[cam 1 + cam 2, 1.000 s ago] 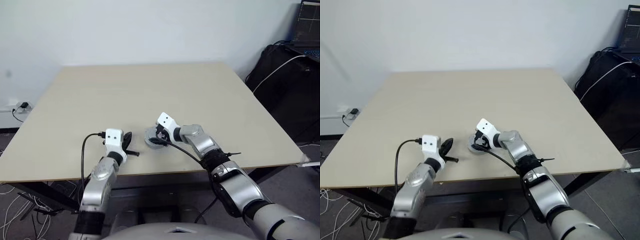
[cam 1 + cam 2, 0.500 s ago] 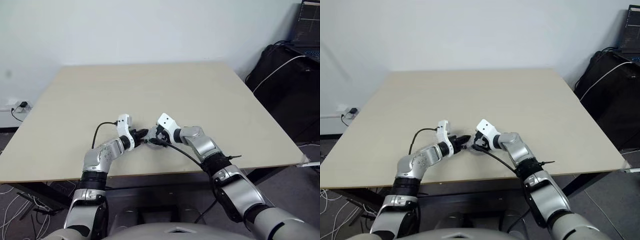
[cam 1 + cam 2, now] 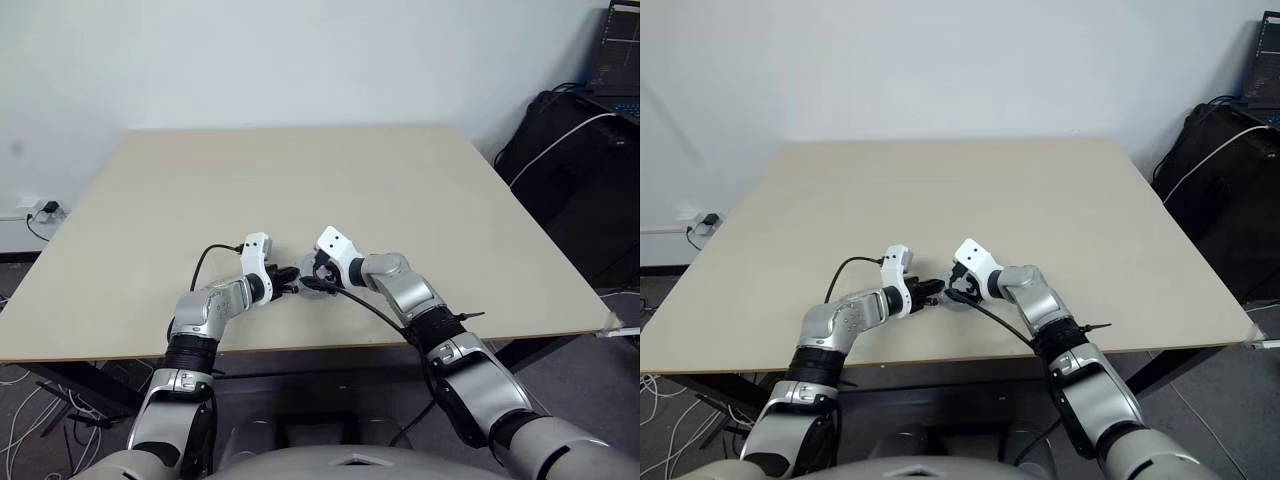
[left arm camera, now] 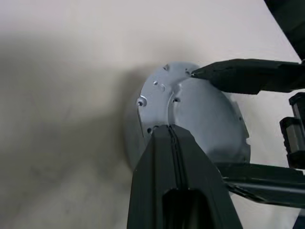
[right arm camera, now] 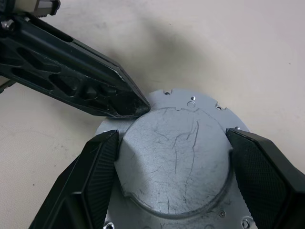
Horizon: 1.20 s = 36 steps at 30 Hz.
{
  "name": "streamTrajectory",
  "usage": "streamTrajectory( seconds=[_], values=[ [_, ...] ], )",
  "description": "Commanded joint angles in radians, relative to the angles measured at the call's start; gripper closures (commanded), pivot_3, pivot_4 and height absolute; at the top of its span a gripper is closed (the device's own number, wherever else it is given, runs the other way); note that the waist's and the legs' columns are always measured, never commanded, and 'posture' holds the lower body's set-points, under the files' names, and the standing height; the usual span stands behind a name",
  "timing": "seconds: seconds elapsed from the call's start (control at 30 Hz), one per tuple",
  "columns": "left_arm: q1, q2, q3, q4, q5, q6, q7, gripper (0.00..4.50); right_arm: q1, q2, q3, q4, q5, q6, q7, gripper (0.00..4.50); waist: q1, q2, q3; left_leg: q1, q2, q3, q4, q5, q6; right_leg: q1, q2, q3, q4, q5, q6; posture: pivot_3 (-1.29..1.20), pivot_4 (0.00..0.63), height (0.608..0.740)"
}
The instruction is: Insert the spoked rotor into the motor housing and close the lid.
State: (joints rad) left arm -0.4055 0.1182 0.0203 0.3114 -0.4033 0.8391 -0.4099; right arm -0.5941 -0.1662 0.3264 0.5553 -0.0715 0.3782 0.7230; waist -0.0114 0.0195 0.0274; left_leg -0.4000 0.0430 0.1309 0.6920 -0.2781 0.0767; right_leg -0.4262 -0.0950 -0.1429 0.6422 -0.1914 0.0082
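Note:
My right gripper is holding only the raised middle of the lid. It should back off and come from the side to pinch the lid and housing together (image 4: 244,130).
The lid (image 5: 174,157) is a round grey metal disc sitting on top of the thick motor housing with its smooth face and raised middle upward. My right gripper (image 5: 171,135) is shut on it, its two fingers pressed against either side of the raised middle. From the left, my left gripper (image 4: 171,128) reaches in shut, and its tip touches the lid's rim beside the raised part. In the eye views both grippers meet over the lid (image 3: 310,285) near the table's front middle. The spoked rotor is hidden, and the motor housing's side shows beneath the lid.
The beige table (image 3: 300,180) stretches away behind the hands, and its front edge (image 3: 300,345) is close below them. A black bag with cables (image 3: 570,150) and a laptop (image 3: 615,60) stand off the table's right side. A wall socket (image 3: 40,212) is at the left.
My left arm swung right from the table's front edge, and its shut tip now rests against the lid. The right gripper and lid stayed put.

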Motion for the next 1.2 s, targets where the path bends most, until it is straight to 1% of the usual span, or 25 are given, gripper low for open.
streamTrajectory(
  seconds=[0.03, 0.2, 0.3, 0.33, 0.57, 0.67, 0.77, 0.8, 0.87, 0.93, 1.0, 1.2],
  values=[
    [-0.01, -0.018, -0.029, 0.014, 0.019, 0.035, 0.013, 4.5, 0.011, -0.017, 0.021, 0.017, -0.029, 0.014, 0.001, 1.23, 0.0, 0.0, 0.0, 0.0, 0.0, 0.0, 0.0, 0.0, 0.0, 0.0, 0.0, 0.0, 0.0, 0.0, 0.0, 0.0, 0.0, 0.74],
    [-0.006, -0.033, -0.035, 0.009, 0.022, 0.041, 0.003, 4.5, 0.012, -0.018, 0.017, 0.016, -0.027, 0.016, -0.007, 1.23, 0.001, 0.0, 0.0, 0.0, 0.0, 0.0, 0.0, 0.0, 0.0, 0.0, -0.001, 0.0, 0.0, 0.0, 0.0, 0.0, 0.0, 0.74],
    [-0.004, -0.034, -0.041, 0.006, 0.024, 0.043, -0.003, 4.5, 0.016, -0.033, 0.007, 0.001, -0.021, 0.029, 0.0, 0.18, 0.001, 0.0, -0.001, 0.0, 0.0, 0.0, 0.0, 0.0, 0.0, 0.001, -0.001, 0.0, 0.0, 0.0, 0.0, 0.0, 0.0, 0.74],
    [-0.004, -0.033, -0.041, 0.005, 0.024, 0.044, -0.003, 4.5, 0.02, -0.046, 0.007, -0.01, -0.02, 0.032, 0.011, 0.02, 0.002, 0.0, -0.001, 0.0, -0.001, -0.001, 0.0, 0.0, 0.0, 0.001, -0.001, 0.0, 0.0, 0.0, 0.0, 0.0, 0.0, 0.74],
    [0.035, -0.038, -0.035, -0.04, 0.012, 0.052, -0.009, 4.5, 0.07, -0.186, 0.017, -0.118, 0.007, 0.093, 0.16, 0.02, 0.004, -0.001, -0.001, 0.0, -0.002, -0.001, 0.0, -0.001, 0.002, 0.002, -0.003, 0.0, -0.002, 0.0, 0.0, 0.0, 0.0, 0.74],
    [0.052, -0.037, -0.035, -0.055, 0.011, 0.056, -0.011, 4.5, 0.114, -0.243, -0.038, -0.228, 0.093, 0.137, 0.244, 0.02, 0.005, -0.003, -0.002, 0.0, -0.002, -0.002, 0.0, -0.002, 0.003, 0.002, -0.003, -0.001, -0.004, 0.0, 0.0, 0.0, 0.0, 0.74],
    [0.059, -0.036, -0.034, -0.065, 0.009, 0.06, -0.012, 4.5, 0.144, -0.262, -0.092, -0.299, 0.156, 0.164, 0.257, 0.02, 0.003, -0.002, -0.001, -0.001, -0.002, -0.004, -0.001, -0.002, 0.003, 0.001, -0.005, -0.002, -0.006, 0.0, 0.0, 0.0, 0.0, 0.74],
    [0.061, -0.037, -0.032, -0.069, 0.008, 0.06, -0.011, 4.5, 0.149, -0.252, -0.122, -0.303, 0.17, 0.176, 0.222, 0.02, 0.002, -0.002, -0.001, -0.001, -0.002, -0.004, -0.001, -0.002, 0.003, 0.001, -0.005, -0.002, -0.006, 0.0, 0.0, 0.0, 0.0, 0.74],
    [0.069, -0.037, -0.034, -0.084, 0.003, 0.062, -0.017, 4.5, 0.15, -0.178, -0.238, -0.281, 0.203, 0.236, 0.046, 0.02, 0.003, -0.003, 0.0, -0.001, -0.001, -0.004, -0.002, -0.002, 0.003, 0.001, -0.005, -0.002, -0.006, 0.0, 0.0, 0.0, 0.0, 0.74],
    [0.074, -0.038, -0.035, -0.09, 0.001, 0.062, -0.02, 4.5, 0.149, -0.105, -0.326, -0.273, 0.239, 0.319, -0.075, 0.02, 0.005, -0.003, 0.0, -0.001, 0.0, -0.004, -0.002, -0.001, 0.002, 0.001, -0.004, -0.002, -0.006, 0.0, 0.001, 0.0, 0.0, 0.74],
    [0.076, -0.038, -0.037, -0.092, 0.002, 0.062, -0.023, 4.5, 0.149, -0.025, -0.399, -0.285, 0.29, 0.427, -0.162, 0.02, 0.01, -0.003, 0.0, -0.002, 0.0, -0.005, -0.002, -0.001, 0.001, 0.001, -0.004, -0.003, -0.006, 0.0, 0.0, 0.0, 0.0, 0.74],
    [0.074, -0.034, -0.046, -0.092, 0.01, 0.064, -0.034, 4.5, 0.113, 0.12, -0.518, -0.269, 0.389, 0.63, -0.327, 0.02, 0.011, -0.002, -0.001, -0.005, -0.001, -0.005, -0.003, -0.001, 0.001, -0.001, -0.003, -0.003, -0.008, 0.0, 0.0, 0.0, 0.0, 0.74]
  ],
)
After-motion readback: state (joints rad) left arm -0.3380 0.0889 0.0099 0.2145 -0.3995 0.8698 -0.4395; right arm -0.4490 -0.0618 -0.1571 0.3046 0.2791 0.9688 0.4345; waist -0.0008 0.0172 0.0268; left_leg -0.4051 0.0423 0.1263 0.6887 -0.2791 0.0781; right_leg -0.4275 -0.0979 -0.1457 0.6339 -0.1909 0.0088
